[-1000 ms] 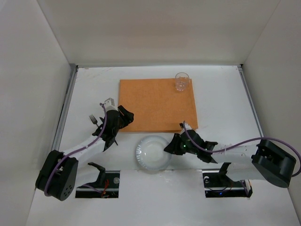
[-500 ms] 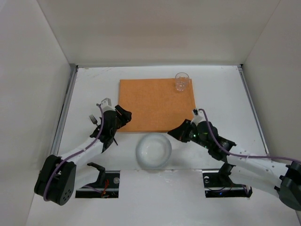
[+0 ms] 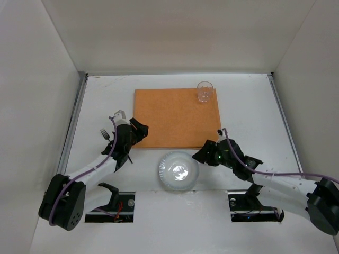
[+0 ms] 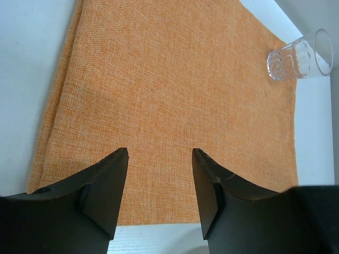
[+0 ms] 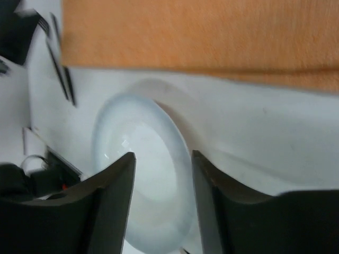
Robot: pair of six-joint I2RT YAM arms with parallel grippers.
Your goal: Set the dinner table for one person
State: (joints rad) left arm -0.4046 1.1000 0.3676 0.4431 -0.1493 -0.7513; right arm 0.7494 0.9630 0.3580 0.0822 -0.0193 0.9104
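Note:
The black handle point(image 3: 128, 156) of the utensil between the black fork and the orange mat will next be gripped by my left gripper, toward the handle's near end.
A white plate point(image 3: 177, 170) lies on the dinner table point(image 3: 249, 106), just in front of the orange mat point(image 3: 177, 117). My right gripper point(image 3: 197, 155) hangs open at the plate's right rim; in the right wrist view the rim of the plate point(image 5: 143, 180) runs between the spread fingers of that gripper point(image 5: 161, 156). A clear glass point(image 3: 204, 91) stands upright on the mat's far right corner. My left gripper point(image 3: 142, 131) is open and empty over the mat's near left edge point(image 4: 159, 95), and its wrist view shows the glass point(image 4: 296, 53). A black fork point(image 3: 106, 134) lies left of the left arm.
Metal rails point(image 3: 74, 127) run along the table's side edges, with white walls beyond them. The arm bases and their cables point(image 3: 249, 203) sit at the near edge in front of the plate.
The right gripper shifted slightly right and toward the mat at the plate's rim, rose, and went from shut to open. The plate sits slightly further right. The left arm barely moved.

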